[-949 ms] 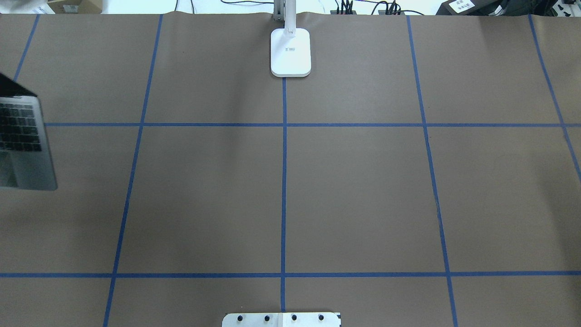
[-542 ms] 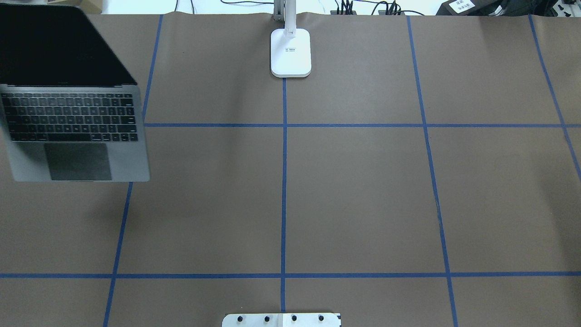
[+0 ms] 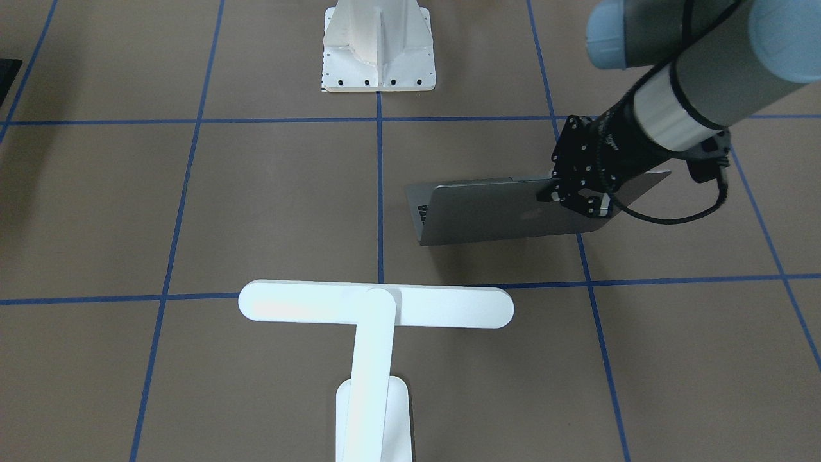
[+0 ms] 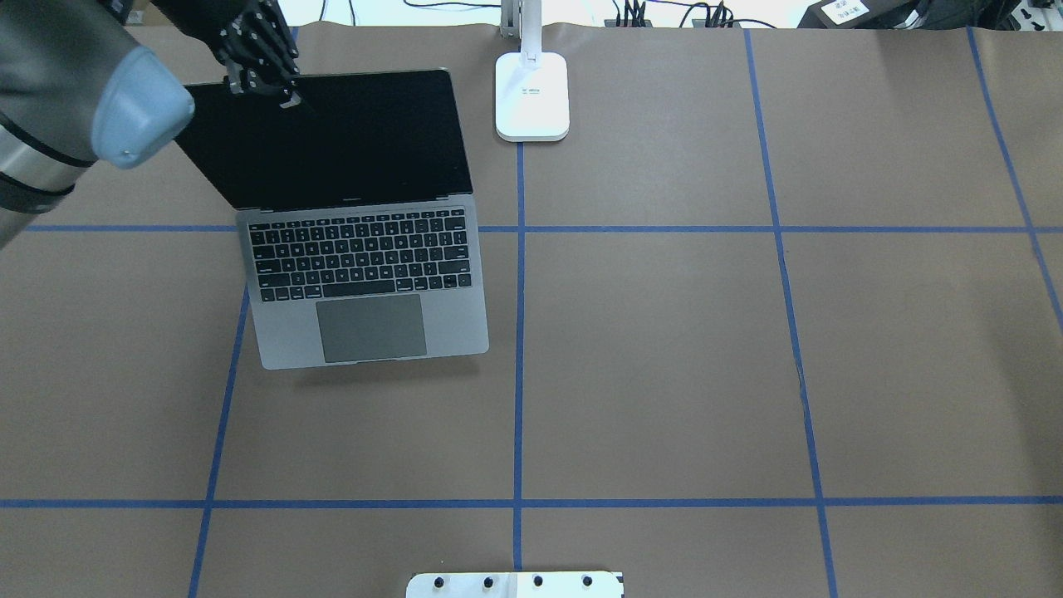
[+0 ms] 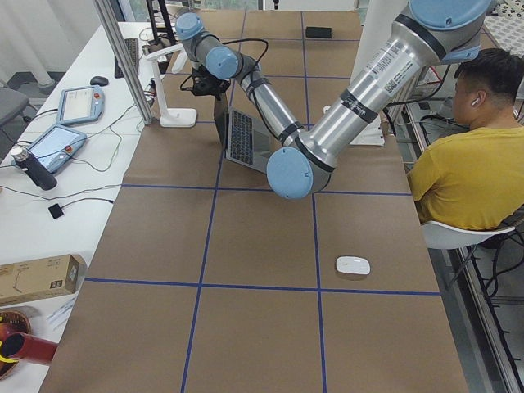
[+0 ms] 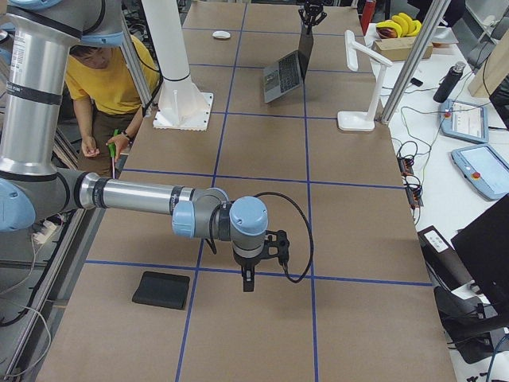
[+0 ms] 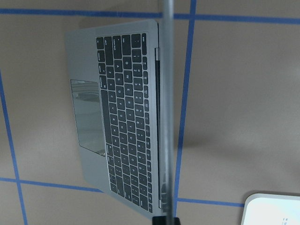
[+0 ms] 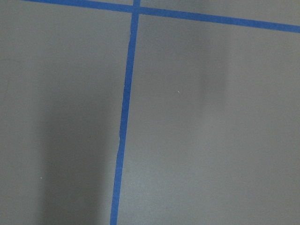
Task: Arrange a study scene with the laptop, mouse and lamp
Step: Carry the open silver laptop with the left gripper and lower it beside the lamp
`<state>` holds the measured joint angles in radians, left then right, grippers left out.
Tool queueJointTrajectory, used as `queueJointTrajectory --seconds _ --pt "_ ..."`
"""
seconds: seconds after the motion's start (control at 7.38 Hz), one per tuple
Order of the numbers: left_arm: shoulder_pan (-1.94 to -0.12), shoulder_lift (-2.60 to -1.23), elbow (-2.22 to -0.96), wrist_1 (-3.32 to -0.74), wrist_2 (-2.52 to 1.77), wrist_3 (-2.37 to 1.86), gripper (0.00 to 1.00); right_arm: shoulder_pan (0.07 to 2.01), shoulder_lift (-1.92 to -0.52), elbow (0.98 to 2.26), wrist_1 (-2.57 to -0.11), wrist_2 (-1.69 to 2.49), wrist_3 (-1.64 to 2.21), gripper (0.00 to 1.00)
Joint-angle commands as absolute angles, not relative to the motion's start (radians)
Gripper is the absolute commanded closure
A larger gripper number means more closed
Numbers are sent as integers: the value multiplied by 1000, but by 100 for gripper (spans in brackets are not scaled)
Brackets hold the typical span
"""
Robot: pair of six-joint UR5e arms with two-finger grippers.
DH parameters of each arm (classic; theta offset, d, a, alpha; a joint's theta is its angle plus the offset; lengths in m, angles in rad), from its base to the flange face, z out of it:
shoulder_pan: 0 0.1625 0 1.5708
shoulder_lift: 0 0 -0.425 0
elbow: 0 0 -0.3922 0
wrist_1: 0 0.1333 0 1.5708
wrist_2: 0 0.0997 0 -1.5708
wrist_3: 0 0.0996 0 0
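Observation:
Next, I release the laptop with my left gripper on the table [image 3: 459,230] [image 7: 117,121] between the lamp and the white ribbed pedestal, nearer the lamp.
The open laptop [image 4: 369,328] hangs in the left-centre cell, a shadow under its front edge; it also shows in the front view [image 3: 500,212] and the left wrist view [image 7: 124,117]. My left gripper [image 4: 286,93] is shut on the lid's top edge, near its middle, seen from the front [image 3: 579,197] too. The lamp [image 3: 375,307] stands at the far middle edge, its base [image 4: 532,95] just right of the laptop screen. The mouse [image 5: 353,265] lies far to my left, out of the overhead view. My right gripper [image 6: 246,280] hovers over bare paper; I cannot tell its state.
The white ribbed pedestal [image 3: 378,51] stands at the near middle edge. A flat black mat [image 6: 161,290] lies by my right arm. A seated person in yellow [image 5: 467,164] is behind the table. Screens and cables lie beyond the far edge.
The laptop has moved right from the overhead view's left edge into the left-centre cell. My left arm and gripper have come into view holding its lid.

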<state>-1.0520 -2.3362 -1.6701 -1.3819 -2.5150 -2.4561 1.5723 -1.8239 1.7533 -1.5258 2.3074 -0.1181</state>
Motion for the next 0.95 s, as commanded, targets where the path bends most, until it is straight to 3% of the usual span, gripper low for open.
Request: queueJointTrajectory --seconds 0.0,0.41,0.81 --pt "-1002 -2423 -1559 -1411 -2467 -2471 100 1572 -1824 1753 -1526 2309 -118 0" --pt "-1002 -2445 -1404 -1538 -2464 -2468 100 1572 -1824 1753 -1525 2309 -118 0" --pt "-965 -2441 -1385 -1566 -2435 -2473 100 1572 -1824 1753 -1525 2309 -118 0"
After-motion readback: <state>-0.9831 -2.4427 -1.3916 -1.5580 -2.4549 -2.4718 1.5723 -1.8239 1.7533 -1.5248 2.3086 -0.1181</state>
